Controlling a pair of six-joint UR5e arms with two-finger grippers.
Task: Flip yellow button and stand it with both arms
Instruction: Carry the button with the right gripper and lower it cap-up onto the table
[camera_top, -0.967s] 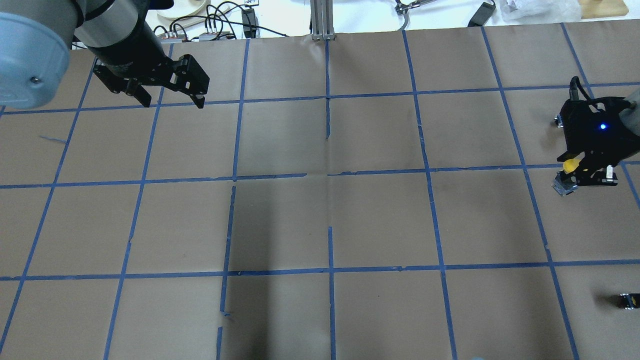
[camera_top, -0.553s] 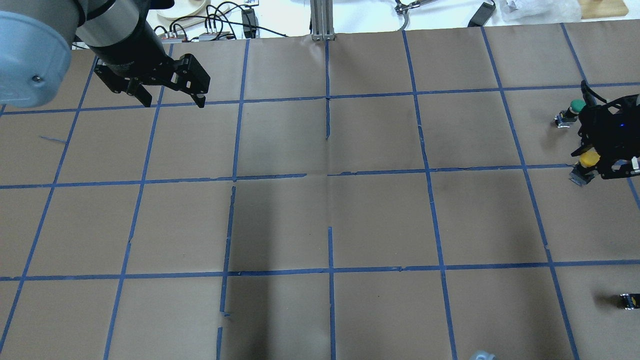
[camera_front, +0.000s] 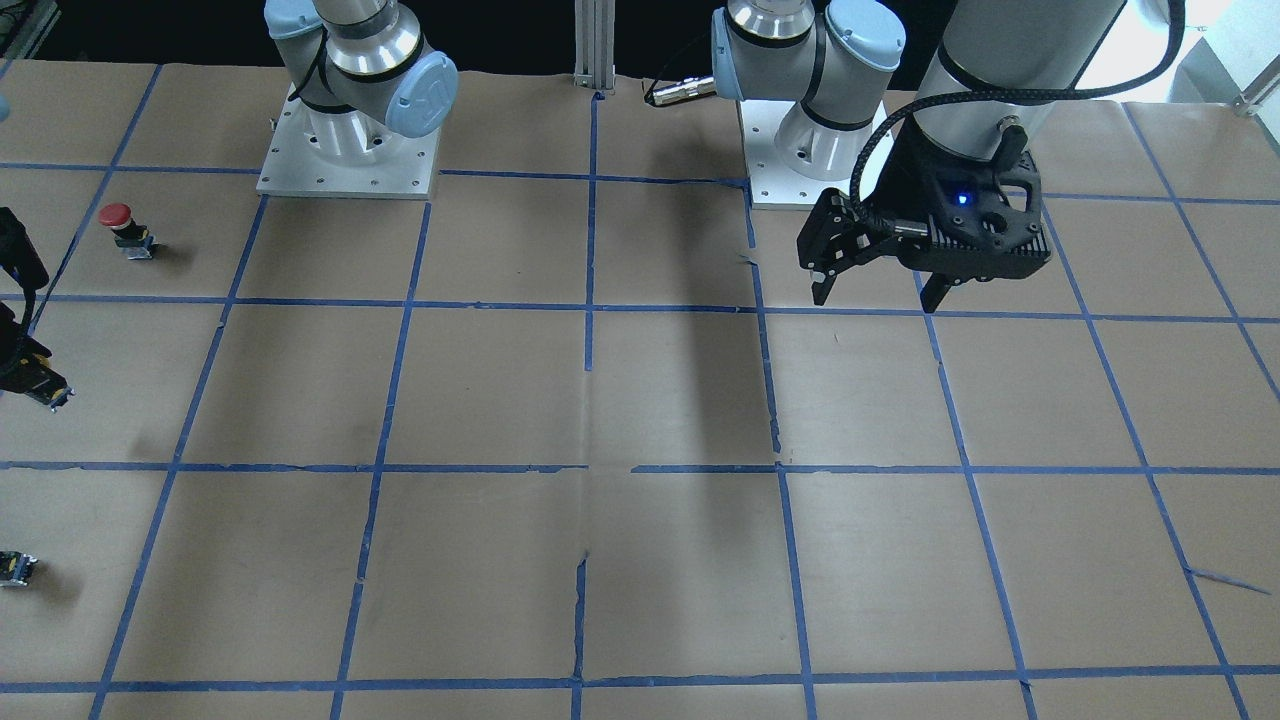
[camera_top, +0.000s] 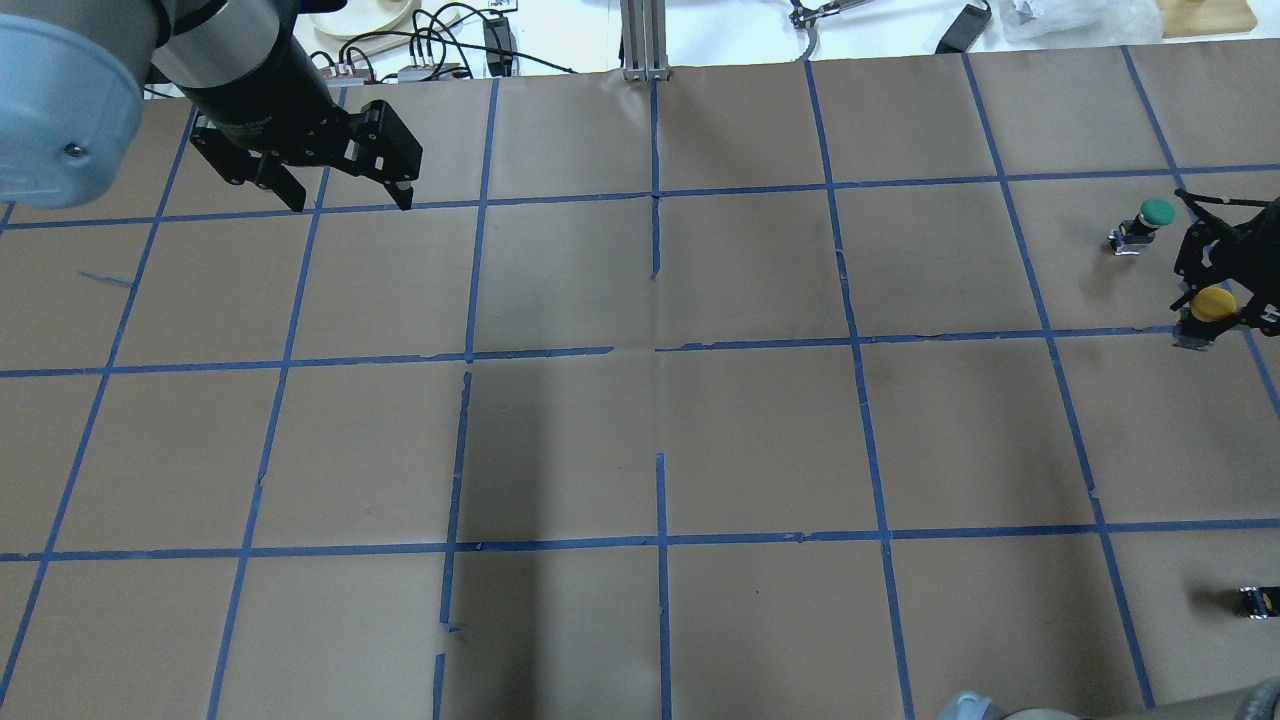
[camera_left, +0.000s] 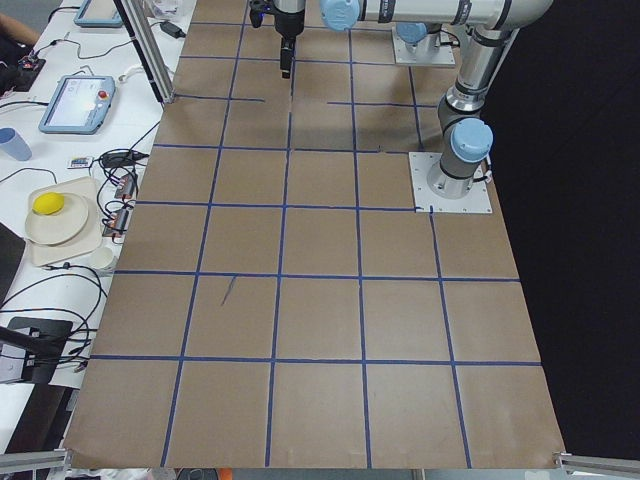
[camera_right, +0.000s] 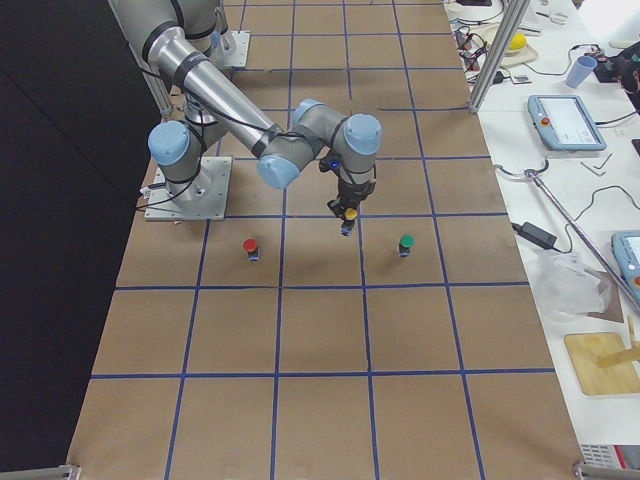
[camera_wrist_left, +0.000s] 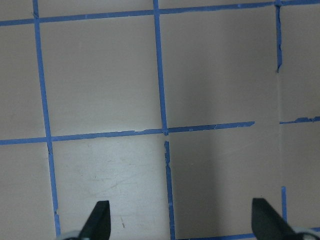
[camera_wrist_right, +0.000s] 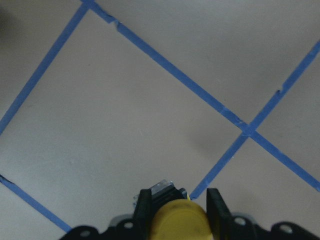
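Next, my right gripper sets the yellow button, which hangs above the brown paper now, down on the brown paper across the blue tape (camera_front: 103, 370) (camera_wrist_right: 106, 143) from the red-capped button.
The yellow button (camera_top: 1216, 301) has a round yellow cap on a dark body with metal ends. My right gripper (camera_top: 1212, 310) is shut on it at the far right edge of the overhead view and holds it above the brown paper, cap up and body hanging down. In the right wrist view the cap (camera_wrist_right: 179, 220) sits between the two fingers (camera_wrist_right: 145, 207). In the exterior right view the button (camera_right: 347, 214) hangs under the gripper. My left gripper (camera_top: 350, 205) is open and empty, high over the back left of the table, at the back right in the front view (camera_front: 877, 300).
A green-capped button (camera_top: 1150, 217) stands just behind and left of the right gripper. A red-capped button (camera_front: 120, 222) stands nearer the robot base on the same side. A small dark piece (camera_top: 1258, 600) lies at the right edge. Blue tape lines grid the paper (camera_top: 760, 440).
My right gripper has carried the yellow button to the right and away from the robot, uncovering the green button. The left gripper has barely moved.
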